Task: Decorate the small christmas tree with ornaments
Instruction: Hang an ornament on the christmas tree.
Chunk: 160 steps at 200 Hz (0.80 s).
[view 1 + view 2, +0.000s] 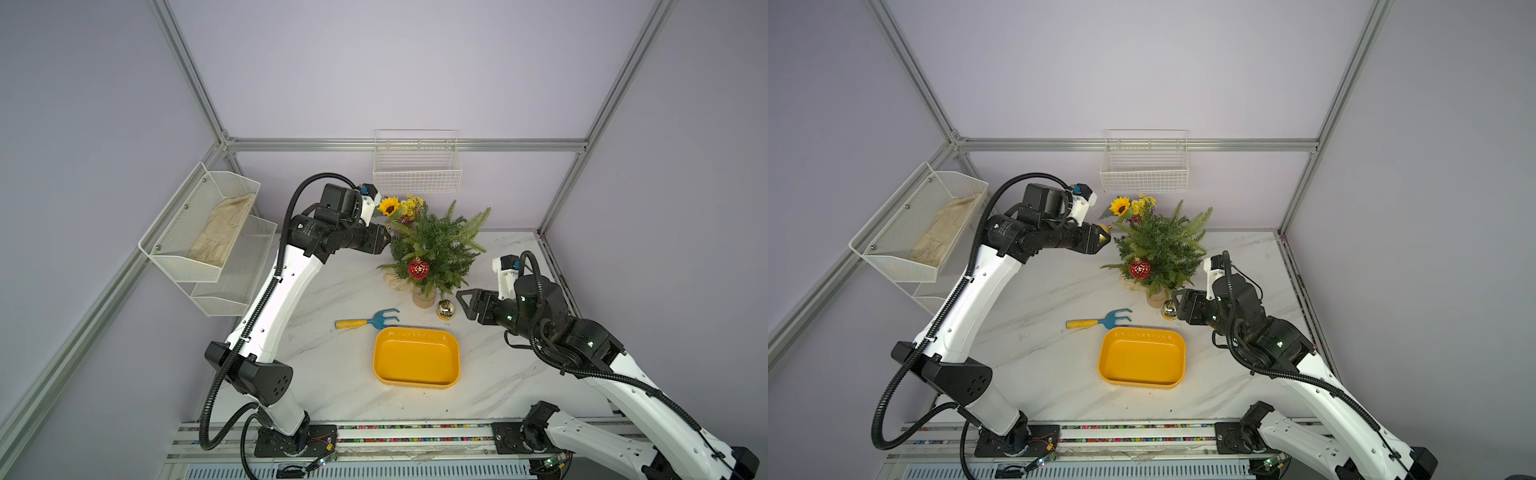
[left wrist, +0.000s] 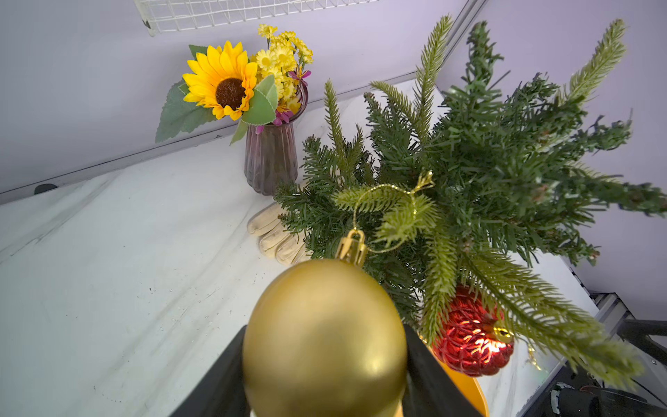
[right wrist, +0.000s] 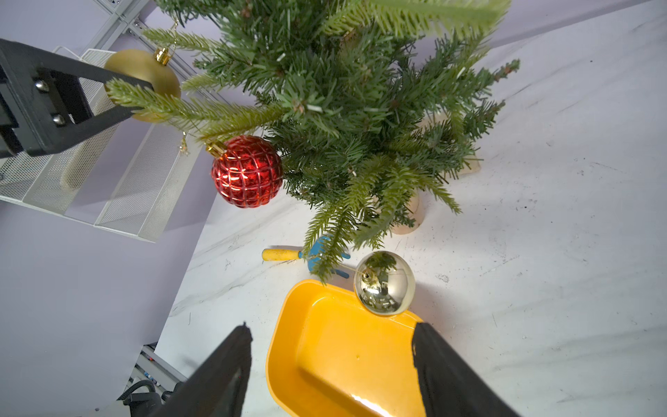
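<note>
Next, I let go of the matte gold ornament with my left gripper under the pale branch tip near the red faceted ornament (image 1: 397, 252) (image 2: 396, 274).
The small christmas tree (image 1: 436, 245) (image 1: 1160, 247) (image 2: 480, 159) (image 3: 361, 104) stands on its pale stump at the back of the table. A red faceted ornament (image 1: 418, 268) (image 1: 1139, 268) (image 2: 469, 346) (image 3: 247, 171) hangs from its front branches. My left gripper (image 1: 385, 239) (image 1: 1105, 237) (image 2: 325, 332) is shut on a matte gold ornament (image 2: 325, 346) (image 3: 144, 72) at the tree's left side. That ornament's gold cord loops round a pale branch tip. A shiny gold ornament (image 1: 445, 309) (image 1: 1169, 309) (image 3: 384, 283) sits low beside the stump, its cord on a low branch. My right gripper (image 1: 464, 305) (image 1: 1178, 303) (image 3: 332, 325) is open and empty just right of it.
A yellow tray (image 1: 415, 331) (image 3: 288, 361) lies in front of the tree, with a blue garden fork (image 1: 365, 321) to its left. A sunflower vase (image 1: 390, 206) (image 2: 270, 159) and a pale glove (image 2: 278, 238) sit behind the tree. Wire baskets (image 1: 417, 174) hang on the walls.
</note>
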Each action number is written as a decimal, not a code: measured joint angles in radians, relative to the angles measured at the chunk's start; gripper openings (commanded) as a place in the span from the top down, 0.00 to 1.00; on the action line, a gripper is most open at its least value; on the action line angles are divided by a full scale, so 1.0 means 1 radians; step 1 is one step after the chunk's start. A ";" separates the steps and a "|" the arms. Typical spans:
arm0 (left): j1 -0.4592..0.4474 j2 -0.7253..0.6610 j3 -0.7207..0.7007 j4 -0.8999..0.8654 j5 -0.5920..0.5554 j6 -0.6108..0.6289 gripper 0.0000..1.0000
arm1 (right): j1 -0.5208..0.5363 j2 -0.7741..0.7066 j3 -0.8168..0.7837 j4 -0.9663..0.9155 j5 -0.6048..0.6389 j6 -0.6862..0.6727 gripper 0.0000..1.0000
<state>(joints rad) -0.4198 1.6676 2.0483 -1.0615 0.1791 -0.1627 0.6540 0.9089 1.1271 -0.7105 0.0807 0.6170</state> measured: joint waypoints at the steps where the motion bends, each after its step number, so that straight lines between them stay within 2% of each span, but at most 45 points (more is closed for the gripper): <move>1: 0.000 0.000 0.000 0.000 0.000 0.000 0.58 | 0.000 0.000 0.000 0.000 0.000 0.000 0.27; 74: 0.000 0.000 -0.001 0.004 0.012 -0.002 0.58 | 0.000 -0.002 0.000 0.000 0.000 0.003 0.27; 160: 0.000 0.000 -0.079 0.037 0.032 -0.006 0.58 | 0.000 -0.001 0.000 0.000 0.000 0.003 0.27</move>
<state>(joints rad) -0.4198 1.6672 1.9697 -1.0248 0.2115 -0.1692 0.6540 0.9077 1.1271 -0.7109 0.0807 0.6205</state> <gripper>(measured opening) 0.559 0.731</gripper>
